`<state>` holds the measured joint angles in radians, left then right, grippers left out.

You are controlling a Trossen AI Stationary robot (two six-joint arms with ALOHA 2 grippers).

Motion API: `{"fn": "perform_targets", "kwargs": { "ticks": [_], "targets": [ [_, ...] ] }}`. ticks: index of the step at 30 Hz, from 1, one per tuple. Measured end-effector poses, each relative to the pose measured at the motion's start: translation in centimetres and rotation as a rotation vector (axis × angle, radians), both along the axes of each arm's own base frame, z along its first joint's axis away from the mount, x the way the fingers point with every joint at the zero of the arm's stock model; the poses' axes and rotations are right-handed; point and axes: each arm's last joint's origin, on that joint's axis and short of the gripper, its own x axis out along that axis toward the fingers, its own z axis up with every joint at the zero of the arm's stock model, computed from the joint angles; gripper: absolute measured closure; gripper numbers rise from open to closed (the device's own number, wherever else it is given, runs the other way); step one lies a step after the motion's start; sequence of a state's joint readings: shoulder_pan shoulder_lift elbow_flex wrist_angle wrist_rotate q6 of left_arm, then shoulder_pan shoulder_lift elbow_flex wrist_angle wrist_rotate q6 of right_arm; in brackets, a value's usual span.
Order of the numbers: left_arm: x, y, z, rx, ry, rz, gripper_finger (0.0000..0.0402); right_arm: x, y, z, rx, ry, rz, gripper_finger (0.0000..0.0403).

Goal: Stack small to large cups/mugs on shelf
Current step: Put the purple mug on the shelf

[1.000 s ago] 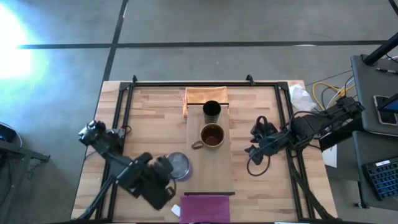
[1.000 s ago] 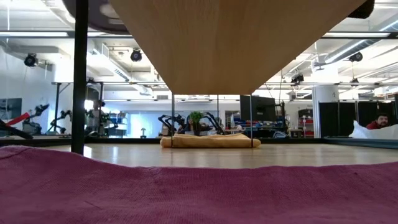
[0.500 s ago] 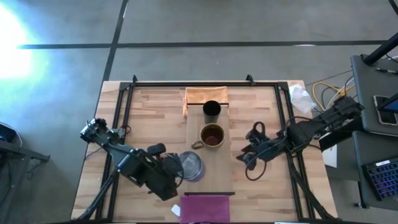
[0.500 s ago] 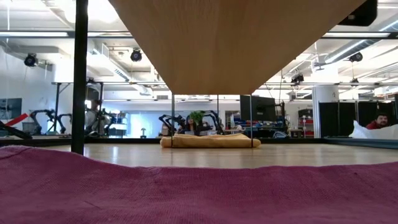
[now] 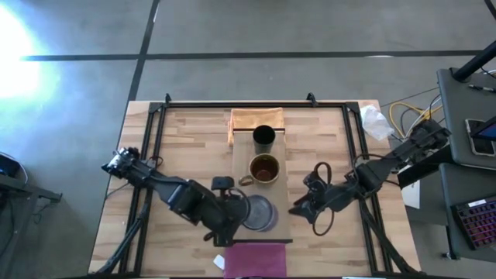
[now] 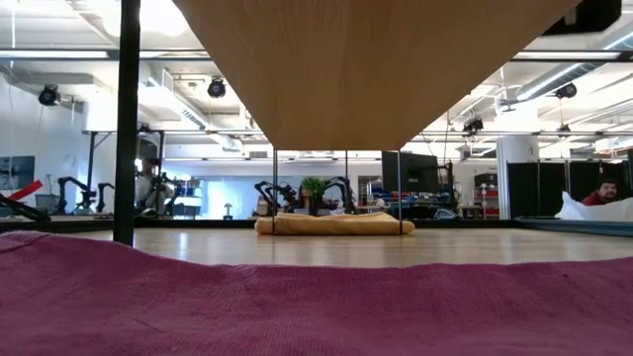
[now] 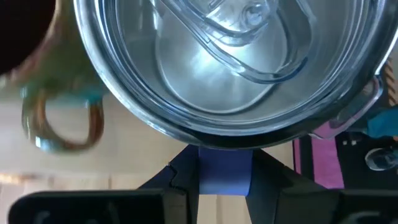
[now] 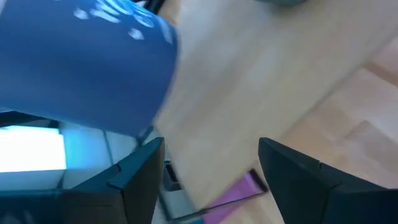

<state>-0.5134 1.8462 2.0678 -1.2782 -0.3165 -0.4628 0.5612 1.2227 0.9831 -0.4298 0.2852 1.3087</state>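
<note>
My left gripper is going to the shelf (image 5: pixel 266 211) with the grey-blue mug, now over the shelf's near end. It will release the mug there between the brown mug and the magenta cloth.
The grey-blue mug (image 5: pixel 260 213) stands upright over the near end of the light-wood shelf (image 5: pixel 273 194), held by my left gripper (image 5: pixel 235 214). Its inside fills the left wrist view (image 7: pixel 217 62). The brown mug (image 5: pixel 264 168) and the small dark cup (image 5: pixel 263 138) stand on the shelf farther back. My right gripper (image 5: pixel 297 208) is open and empty just right of the shelf. Its fingers point at the mug's blue wall (image 8: pixel 81 68). My left gripper pinches the mug's blue handle (image 7: pixel 224 177) between its two fingers (image 7: pixel 185 177), coming about level from the table's left. The mug is upright, its mouth up. Its base does not yet rest on the shelf.
A magenta cloth (image 5: pixel 254 260) lies at the table's near edge, just before the shelf, and fills the foreground of the low view (image 6: pixel 316 297). An orange folded cloth (image 5: pixel 256 118) sits at the shelf's far end. Black frame rails (image 5: pixel 151 147) run along the table's sides.
My left gripper has carried the grey-blue mug toward the table's right, from beside the shelf's left side to over its near end; the mug has stayed upright. My right gripper has moved toward the table's left and near edge, closer to the mug.
</note>
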Motion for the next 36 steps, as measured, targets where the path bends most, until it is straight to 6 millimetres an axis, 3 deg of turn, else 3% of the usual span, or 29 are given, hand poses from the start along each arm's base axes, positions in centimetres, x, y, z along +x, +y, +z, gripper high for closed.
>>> {"fn": "perform_targets", "kwargs": {
  "ticks": [5, 12, 21, 33, 36],
  "targets": [
    [0.7, 0.3, -0.5, 0.017, -0.011, -0.063, 0.0333, 0.3, 0.6, 0.6, -0.002, -0.017, 0.001, 0.0175],
    [0.8, 0.2, -2.5, 0.022, 0.075, -0.096, 0.0333, 1.1, 1.1, 0.6, -0.013, -0.011, -0.009, 0.0247],
    [2.0, 0.9, -2.5, 0.036, -0.003, -0.098, 0.0333, 1.7, 1.6, 0.5, -0.014, -0.002, -0.012, 0.0327],
    [2.6, 1.6, -3.1, 0.010, 0.006, -0.103, 0.0332, 2.4, 2.1, -0.1, -0.025, 0.003, -0.005, 0.0380],
    [2.7, 1.7, -3.2, 0.012, -0.003, -0.086, 0.0296, 2.4, 2.1, -0.1, -0.030, 0.000, 0.000, 0.0384]
  ]
}}
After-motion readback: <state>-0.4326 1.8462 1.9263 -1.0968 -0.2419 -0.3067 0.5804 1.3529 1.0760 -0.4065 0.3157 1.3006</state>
